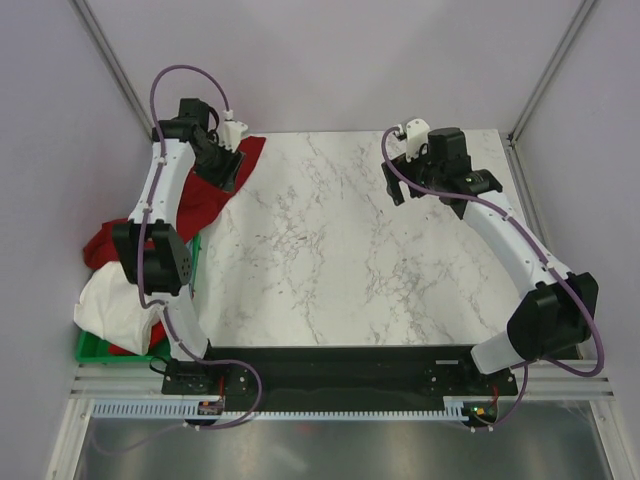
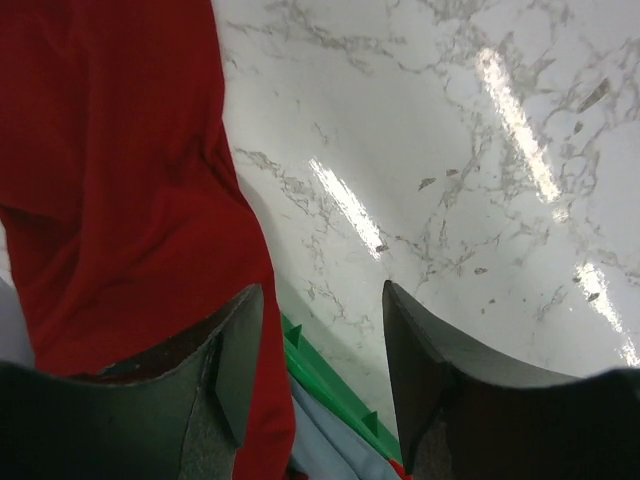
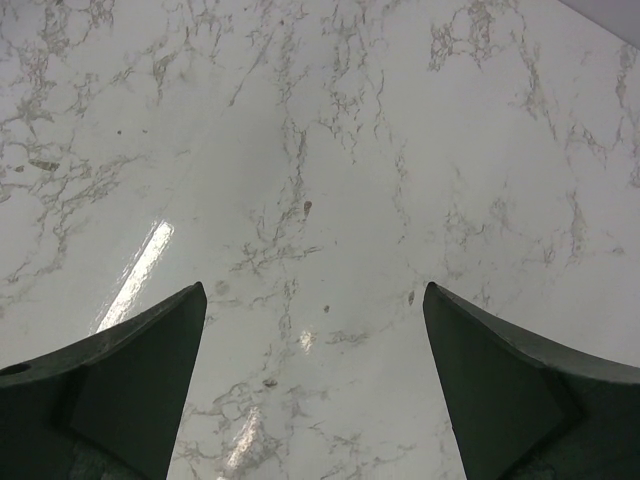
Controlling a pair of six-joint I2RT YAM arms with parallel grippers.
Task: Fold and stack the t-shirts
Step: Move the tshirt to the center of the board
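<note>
The dark red t-shirt's long edge (image 1: 214, 208) (image 2: 222, 190) faces the open marble just beyond the green bin's back corner. My left gripper needs to close on it.
A dark red t-shirt (image 1: 215, 190) lies from the table's back left corner toward the bin, where more red cloth (image 1: 100, 245) and a white t-shirt (image 1: 115, 305) are piled. My left gripper (image 1: 222, 160) hovers over the red shirt's upper end. In the left wrist view the gripper (image 2: 320, 345) is open. The red shirt (image 2: 120, 180) runs along the left finger's (image 2: 235, 350) inner face and is not pinched. A pale grey-blue cloth (image 2: 320, 435) lies below. My right gripper (image 1: 394, 182) is open over bare marble (image 3: 320, 150), holding nothing.
The green plastic bin (image 1: 92, 348) stands on the table's front left corner, and its rim (image 2: 325, 378) shows between the left fingers. A white marble tabletop (image 1: 340, 250) fills the middle. Grey walls and metal frame posts (image 1: 545, 70) enclose the back.
</note>
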